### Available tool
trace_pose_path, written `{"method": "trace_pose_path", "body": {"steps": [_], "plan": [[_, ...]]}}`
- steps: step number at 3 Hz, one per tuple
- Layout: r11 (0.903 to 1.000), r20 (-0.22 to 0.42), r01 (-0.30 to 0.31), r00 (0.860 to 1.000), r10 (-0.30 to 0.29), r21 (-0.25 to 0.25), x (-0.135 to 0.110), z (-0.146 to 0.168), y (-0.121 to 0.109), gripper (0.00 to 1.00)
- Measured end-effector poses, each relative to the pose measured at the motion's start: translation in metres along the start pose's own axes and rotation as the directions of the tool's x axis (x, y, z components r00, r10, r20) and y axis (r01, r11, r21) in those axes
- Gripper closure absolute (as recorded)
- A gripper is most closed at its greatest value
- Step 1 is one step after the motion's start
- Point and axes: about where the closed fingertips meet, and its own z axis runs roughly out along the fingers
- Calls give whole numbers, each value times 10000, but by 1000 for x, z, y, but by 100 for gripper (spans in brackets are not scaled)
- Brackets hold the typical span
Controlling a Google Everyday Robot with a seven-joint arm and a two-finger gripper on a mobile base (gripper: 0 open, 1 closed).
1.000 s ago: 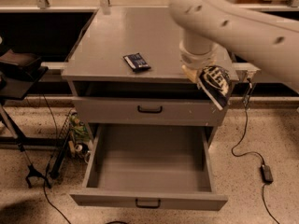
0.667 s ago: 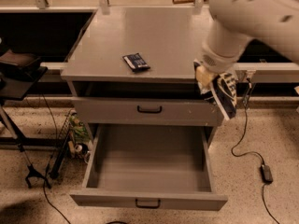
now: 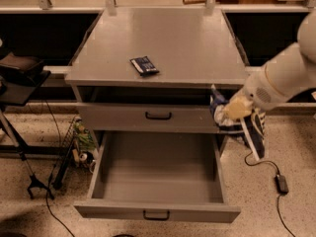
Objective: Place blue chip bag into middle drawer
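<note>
My gripper is going to let go of the blue chip bag on the bare bottom of the middle drawer, toward the power brick side (image 3: 179,181).
My gripper (image 3: 232,110) hangs off the cabinet's front right corner, at the height of the shallow upper drawer front (image 3: 148,116). It is shut on the blue chip bag (image 3: 249,127), a crinkled navy bag with pale edges that dangles below and to the right of the fingers. The middle drawer (image 3: 158,169) is pulled wide open below, its deep grey box interior bare, with a small black handle (image 3: 156,215) on its front. The bag is above and just right of the drawer's right wall, outside it.
A small flat dark-blue packet (image 3: 144,65) lies on the grey cabinet top (image 3: 163,38). A black stand with legs (image 3: 22,132) and cables sits at the left. A cable with a power brick (image 3: 281,183) lies on the floor at the right.
My arm has swung right and down, carrying the chip bag from the cabinet top's right edge to beside the front right corner, lower toward the open drawer.
</note>
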Motion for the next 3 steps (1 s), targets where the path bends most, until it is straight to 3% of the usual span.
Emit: {"method": "trace_pose_path", "body": {"steps": [1,2,3], "plan": [[9908,846,735,9944,-640,-1136,16,41,10,100],[9663,1974,1647,9723,-1253,-1978,24,94,21,100],[9358,2931,2115,9478,-1258,-2822,25,157,32,100]]}}
